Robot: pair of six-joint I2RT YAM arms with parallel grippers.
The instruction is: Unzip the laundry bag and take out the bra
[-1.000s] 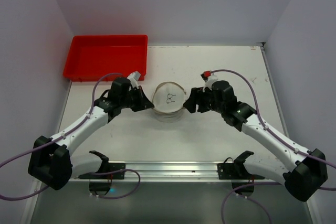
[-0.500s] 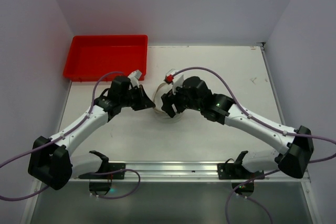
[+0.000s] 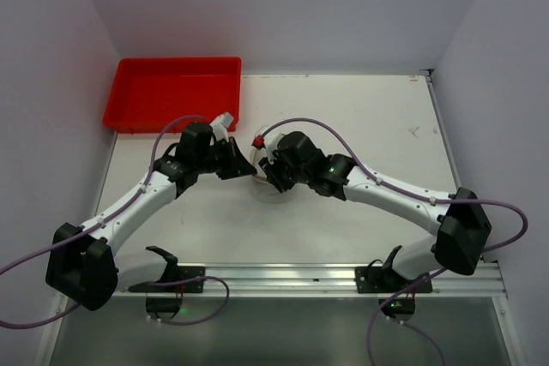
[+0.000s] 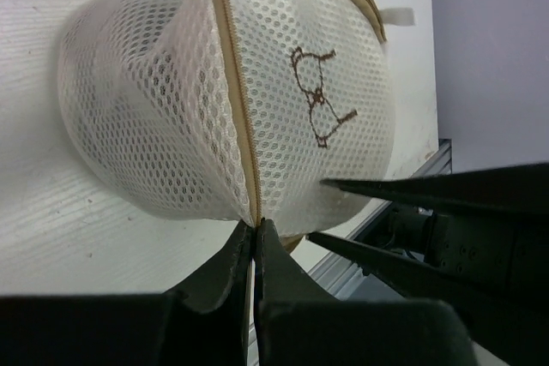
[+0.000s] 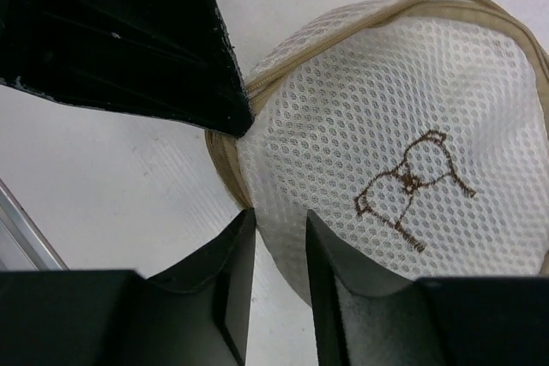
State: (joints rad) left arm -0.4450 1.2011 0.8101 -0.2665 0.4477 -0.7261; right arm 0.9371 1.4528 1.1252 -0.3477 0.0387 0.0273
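My left gripper is holding the spot where the laundry bag's lid meets the bag's rim. It should take just that rim [image 4: 245, 160] while my right gripper folds the lid back.
The laundry bag [image 4: 171, 100] is a round white mesh pouch with a tan zipper seam [image 4: 233, 92] and a small bra drawing [image 4: 319, 96]. In the top view the laundry bag [image 3: 276, 194] lies at mid-table, mostly under the right arm. My left gripper [image 4: 256, 227] is shut on the zipper seam at the bag's edge. My right gripper [image 5: 279, 216] is open, its jaws straddling the rim of the laundry bag [image 5: 412, 109] beside the left gripper [image 5: 129, 32]. In the top view my left gripper [image 3: 247, 171] and right gripper [image 3: 268, 176] meet at the bag. No bra shows.
A red tray [image 3: 171, 92] stands at the back left. A metal rail [image 3: 283, 276] runs along the near edge. The right arm's purple cable [image 3: 360, 139] loops over the table behind the bag.
My right arm has swung left from the bag's right side across the bag, and its open gripper now sits at the bag's left rim. The left gripper has held still.
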